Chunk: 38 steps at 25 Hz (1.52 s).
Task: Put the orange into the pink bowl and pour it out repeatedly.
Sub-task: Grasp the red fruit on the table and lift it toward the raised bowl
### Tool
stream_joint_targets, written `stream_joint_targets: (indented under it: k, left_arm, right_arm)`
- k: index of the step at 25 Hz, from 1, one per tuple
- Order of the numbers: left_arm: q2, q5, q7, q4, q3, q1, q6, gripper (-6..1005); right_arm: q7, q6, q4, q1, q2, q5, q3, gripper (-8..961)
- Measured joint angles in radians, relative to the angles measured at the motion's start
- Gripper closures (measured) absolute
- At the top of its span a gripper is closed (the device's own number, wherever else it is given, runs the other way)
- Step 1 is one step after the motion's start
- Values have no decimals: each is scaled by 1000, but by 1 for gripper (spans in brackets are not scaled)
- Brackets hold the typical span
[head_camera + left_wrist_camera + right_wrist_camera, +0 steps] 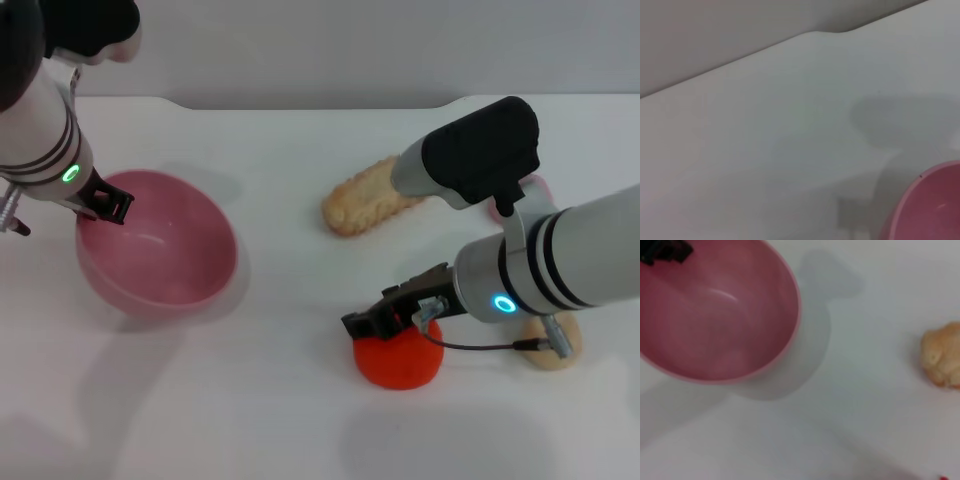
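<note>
The robot's right gripper sits at the orange's top edge, so it should open and take the orange nearer its middle [398, 350] before carrying it to the pink bowl.
The pink bowl [160, 250] stands at the left of the white table, its hollow showing nothing inside; it also takes up the upper left of the right wrist view [715, 315] and peeks into the left wrist view [932, 207]. My left gripper [102, 205] is shut on the bowl's rim on the far left side, seen as a dark shape from the right wrist. The orange [400, 362] rests on the table at the front right. My right gripper [388, 318] sits right on the top of the orange.
A long tan bread-like piece [368, 198] lies behind the orange, its end also in the right wrist view [942, 355]. A small tan lump [552, 352] sits beside my right forearm. A pink dome [538, 186] shows partly behind the right arm.
</note>
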State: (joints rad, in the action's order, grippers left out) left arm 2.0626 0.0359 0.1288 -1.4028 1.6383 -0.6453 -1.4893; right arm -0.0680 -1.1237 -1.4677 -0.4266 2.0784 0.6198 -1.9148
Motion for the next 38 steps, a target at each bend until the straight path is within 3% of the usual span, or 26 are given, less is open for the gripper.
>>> stream_joint_targets:
  k: [5, 26, 35, 38]
  left_arm:
    - [0, 1, 0, 10, 0, -7, 2, 956]
    - [-1, 0, 0, 19, 0, -22, -3, 956]
    - [0, 1, -3, 19, 8, -20, 1, 956]
    - [0, 2, -3, 19, 16, -18, 3, 956]
  right_arm:
    - [41, -16, -4, 3, 0, -55, -4, 327]
    - [8, 24, 73, -25, -2, -84, -21, 508]
    - [0, 27, -23, -7, -4, -100, -2, 868]
    - [0, 15, -91, -3, -4, -114, 20, 892]
